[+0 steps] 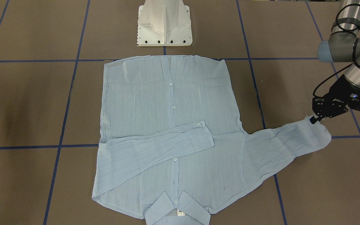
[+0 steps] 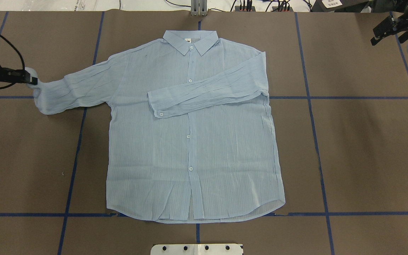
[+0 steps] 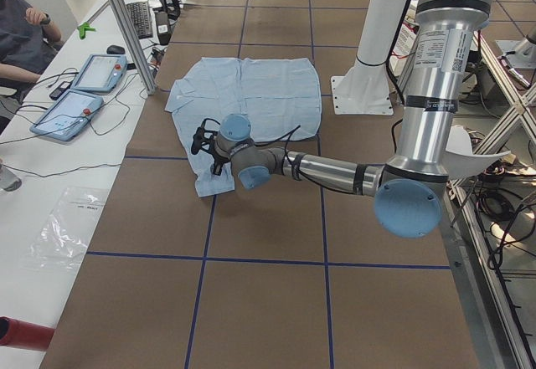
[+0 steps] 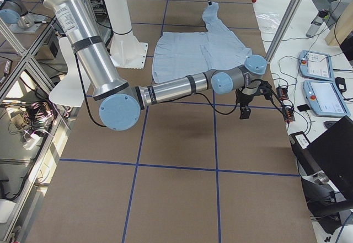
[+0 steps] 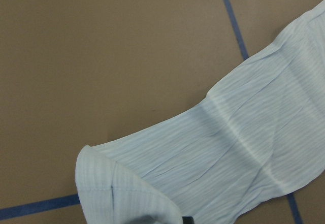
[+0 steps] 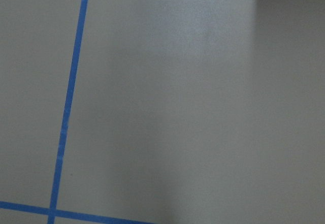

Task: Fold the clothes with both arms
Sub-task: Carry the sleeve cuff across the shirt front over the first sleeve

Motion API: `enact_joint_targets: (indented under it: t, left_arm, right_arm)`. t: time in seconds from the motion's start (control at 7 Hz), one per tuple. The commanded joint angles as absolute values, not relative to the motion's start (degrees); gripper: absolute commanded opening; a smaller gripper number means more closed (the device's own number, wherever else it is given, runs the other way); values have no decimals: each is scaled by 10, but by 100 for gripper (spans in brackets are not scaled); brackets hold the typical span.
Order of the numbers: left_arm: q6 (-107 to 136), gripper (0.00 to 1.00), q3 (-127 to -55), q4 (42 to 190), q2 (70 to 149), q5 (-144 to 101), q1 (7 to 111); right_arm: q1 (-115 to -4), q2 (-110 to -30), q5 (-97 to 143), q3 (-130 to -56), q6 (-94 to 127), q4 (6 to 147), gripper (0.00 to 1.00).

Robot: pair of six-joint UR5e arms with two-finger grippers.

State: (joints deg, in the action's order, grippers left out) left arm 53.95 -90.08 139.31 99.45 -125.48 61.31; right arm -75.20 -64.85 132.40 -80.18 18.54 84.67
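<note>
Next, my left gripper releases the cuff, now slightly raised off the table, past the button row, next to the folded sleeve's hem-side edge (image 1: 147,124).
The light-blue striped shirt (image 2: 193,148) lies flat on the brown table, buttons up, collar (image 2: 191,40) at the far side. One sleeve (image 2: 207,92) is folded across the chest. The other sleeve (image 2: 76,90) stretches out to the robot's left. My left gripper (image 2: 30,80) is shut on that sleeve's cuff, which it holds slightly raised off the table; the front-facing view also shows the gripper (image 1: 315,119), and the cuff (image 5: 117,188) fills the bottom of the left wrist view. My right gripper (image 2: 384,32) is open and empty above the table's far right, well clear of the shirt.
The white pedestal base (image 1: 164,25) stands at the robot's side of the shirt's hem. Blue tape lines (image 2: 310,97) cross the brown table. A side desk with tablets (image 3: 84,93), a seated person and aluminium frame posts (image 3: 126,26) border the far side.
</note>
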Motion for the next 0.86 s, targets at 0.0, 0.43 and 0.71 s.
enact_joint_targets:
  t: [0.0,0.43,0.71]
  left_arm:
    - [683,0,-902,1370,1093,-1272,539]
    - [818,0,-860,1369,1206,-1258,469]
    - [862,0,-830,1369,1263,-1246,451]
  right_arm:
    - [-751,-649,1323,-802,187,846,100]
    - [-751,-649,1323,-802,187,846,100]
    - [-751,-648,1323,-801,186,846,100]
